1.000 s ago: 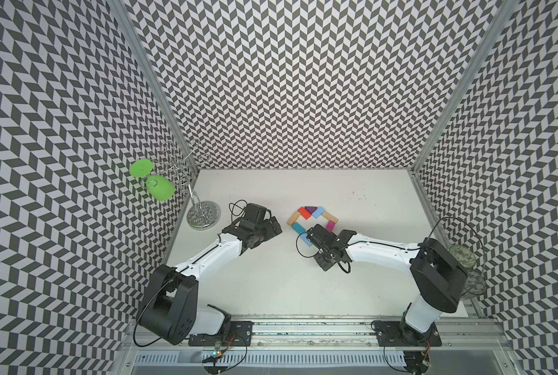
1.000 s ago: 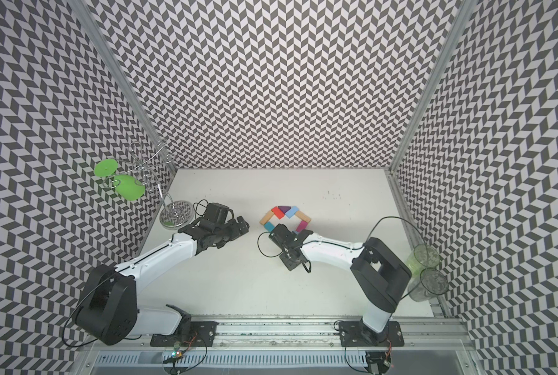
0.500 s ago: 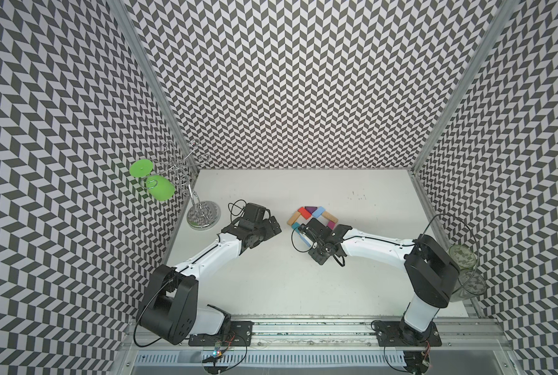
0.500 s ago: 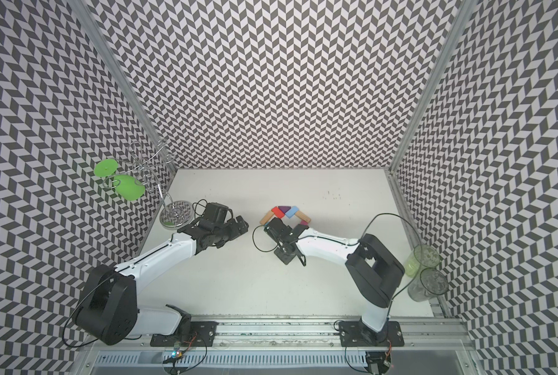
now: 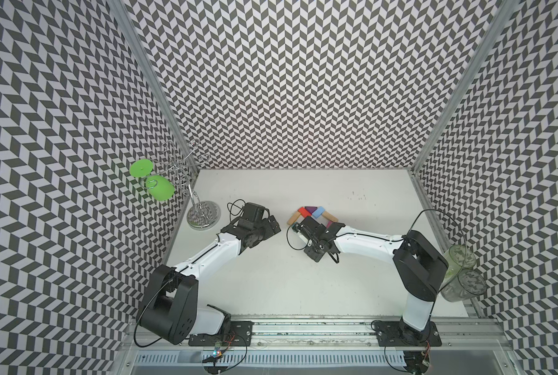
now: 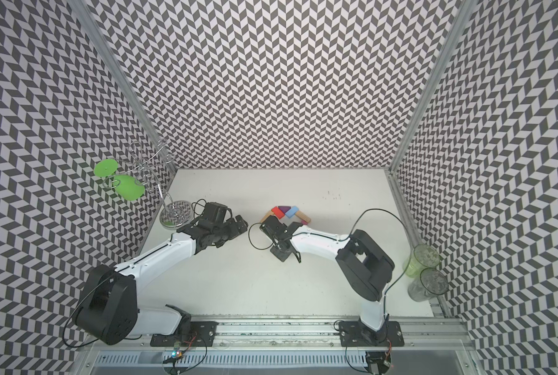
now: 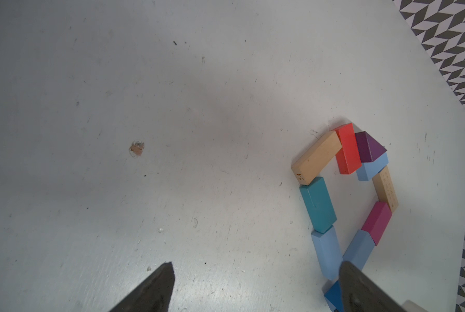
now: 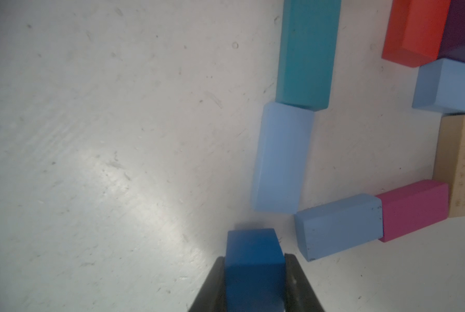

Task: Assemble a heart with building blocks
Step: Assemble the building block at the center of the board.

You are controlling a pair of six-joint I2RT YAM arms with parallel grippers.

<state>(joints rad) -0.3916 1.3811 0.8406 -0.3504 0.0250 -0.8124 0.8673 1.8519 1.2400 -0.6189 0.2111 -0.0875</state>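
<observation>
I should use my right gripper to set the dark blue cube down against the near ends of the two light blue bars (image 5: 315, 245) (image 8: 284, 240).
The heart (image 7: 319, 205) lies as a hollow outline of building blocks: tan, red, purple triangle (image 7: 369, 147), light blue, tan, magenta, teal (image 8: 305, 54) and two light blue bars meeting at its point. My right gripper (image 8: 254, 258) is shut on the dark blue cube (image 8: 250, 243), close to that point but apart from both light blue bars (image 8: 280, 159). In both top views the right gripper (image 5: 300, 229) covers the heart's near half. My left gripper (image 7: 255, 266) is open over bare table to the left of the heart, holding nothing.
A wire rack (image 5: 203, 214) holding a green goblet (image 5: 159, 188) stands at the back left corner. Two clear cups (image 5: 459, 276) sit at the table's right edge. Patterned walls close three sides, and a rail (image 5: 303, 328) runs along the front.
My right gripper has carried the dark blue cube leftward and a little toward the back, ending at the heart's near end. The left arm has stayed still.
</observation>
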